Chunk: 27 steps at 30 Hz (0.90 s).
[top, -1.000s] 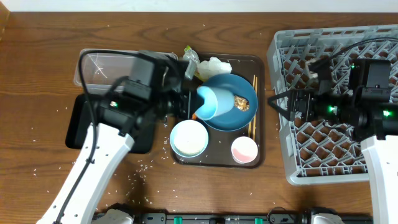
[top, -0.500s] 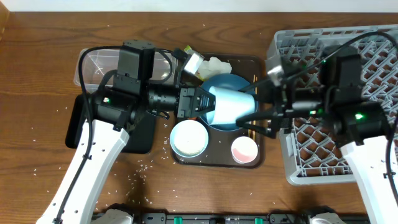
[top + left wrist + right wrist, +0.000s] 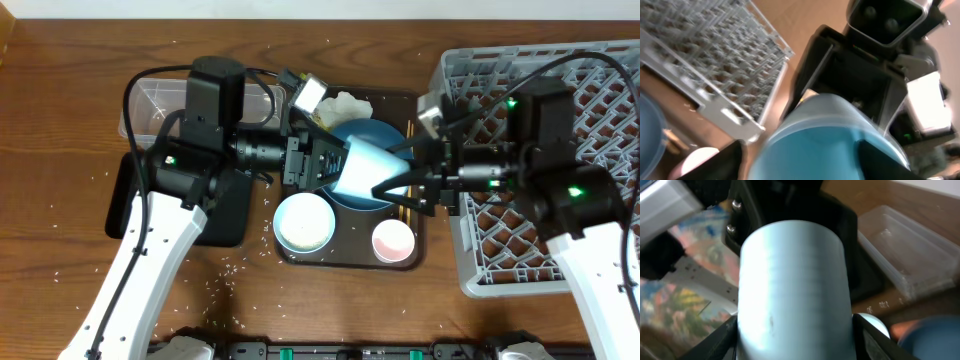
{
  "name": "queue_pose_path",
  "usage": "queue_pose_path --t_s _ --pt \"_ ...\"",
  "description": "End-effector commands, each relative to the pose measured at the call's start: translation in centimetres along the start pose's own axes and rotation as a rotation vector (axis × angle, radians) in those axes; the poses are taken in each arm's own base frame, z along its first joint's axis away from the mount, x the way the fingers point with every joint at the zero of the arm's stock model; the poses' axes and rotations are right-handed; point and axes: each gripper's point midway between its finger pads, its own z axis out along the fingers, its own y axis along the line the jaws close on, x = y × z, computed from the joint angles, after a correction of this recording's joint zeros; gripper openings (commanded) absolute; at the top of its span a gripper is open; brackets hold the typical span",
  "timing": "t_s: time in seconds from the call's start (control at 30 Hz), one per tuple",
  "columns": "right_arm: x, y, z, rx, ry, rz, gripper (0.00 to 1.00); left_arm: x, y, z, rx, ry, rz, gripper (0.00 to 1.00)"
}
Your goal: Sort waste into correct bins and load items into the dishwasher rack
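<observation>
The light-blue cup will go down in the grey dishwasher rack's front half, far from the tray (image 3: pixel 606 221), from my right gripper.
A small light-blue cup (image 3: pixel 362 170) hangs on its side above the dark-blue plate (image 3: pixel 377 130), between both grippers. From the right, my right gripper (image 3: pixel 385 172) is shut on the cup's body, a finger pressed to each side of the cup (image 3: pixel 790 280). My left gripper (image 3: pixel 335 165) stands open at the rim end, its jaws spread less wide than the cup (image 3: pixel 825 135), one finger inside the cup's mouth. On the brown tray sit the white bowl (image 3: pixel 304 222) and pink cup (image 3: pixel 393 240); the chopsticks (image 3: pixel 409 130) lie by the plate. The grey dishwasher rack (image 3: pixel 500 270) is at right.
A crumpled white tissue (image 3: pixel 345 100) lies at the back of the brown serving tray (image 3: pixel 345 258). The clear tub (image 3: pixel 160 105) and black tray (image 3: pixel 120 200) sit at left, partly under the left arm. Loose rice (image 3: pixel 235 265) dots the wooden table.
The right arm swung in from over the rack and its jaws closed on the cup. The left gripper, which was carrying the cup, has opened its jaws.
</observation>
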Motion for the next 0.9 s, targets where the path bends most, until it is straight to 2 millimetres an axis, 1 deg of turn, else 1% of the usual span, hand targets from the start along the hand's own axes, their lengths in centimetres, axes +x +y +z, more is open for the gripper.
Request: queue_pose_path --t_s 0.0,0.03,0.07,0.1,0.13,0.17,0.23,0.33,0.43,0.53,0.63,0.67,0.77,0.87 --pt "0.2 -5.9 -4.1 0.394 -0.041 0.185 0.52 -0.6 -0.3 -0.4 0.001 -0.012 0.016 0.85" --pt "0.6 -7.3 -5.5 0.483 -0.051 0.238 0.51 -0.6 -0.2 -0.5 -0.002 -0.015 0.015 0.87" --pt "1.3 -8.9 -7.4 0.593 -0.064 0.303 0.51 -0.7 -0.1 -0.5 -0.004 -0.018 0.014 0.88" --pt "2.3 -10.7 -9.9 0.724 -0.080 0.381 0.51 -0.7 -0.1 -0.6 -0.005 -0.020 0.013 0.88" --pt "2.9 -11.5 -11.4 0.797 -0.092 0.428 0.51 -0.7 -0.1 -0.6 -0.006 -0.021 0.013 0.88" --pt "3.9 -12.7 -13.6 0.896 -0.104 0.489 0.51 -0.7 -0.1 -0.6 -0.006 -0.020 0.013 0.88" --pt "5.5 -13.9 -16.9 1.031 -0.129 0.587 0.51 -0.7 -0.1 -0.6 -0.006 -0.020 0.012 0.88" --pt "8.5 -15.2 -23.0 1.272 -0.203 0.779 0.51 -0.6 0.0 -0.6 -0.006 -0.018 0.007 0.88" --pt "10.9 -15.3 -27.7 1.425 -0.305 0.948 0.51 -0.6 0.0 -0.6 -0.006 -0.018 0.007 0.88" --pt "12.9 -15.1 -31.6 1.525 -0.425 1.097 0.51 -0.6 0.0 -0.6 -0.006 -0.018 0.007 0.88" --pt "15.4 -14.9 -35.2 1.616 -0.521 1.235 0.52 -0.6 0.0 -0.6 -0.006 -0.017 0.003 0.89" --pt "16.2 -15.0 -35.9 1.627 -0.540 1.276 0.53 -0.5 0.0 -0.6 -0.007 -0.016 0.001 0.88" --pt "18.4 -15.5 -37.3 1.618 -0.586 1.407 0.54 -0.5 0.0 -0.6 -0.007 -0.016 -0.001 0.89" --pt "20.1 -16.7 -37.4 1.557 -0.583 1.496 0.54 -0.5 0.0 -0.6 -0.008 -0.016 -0.001 0.89"
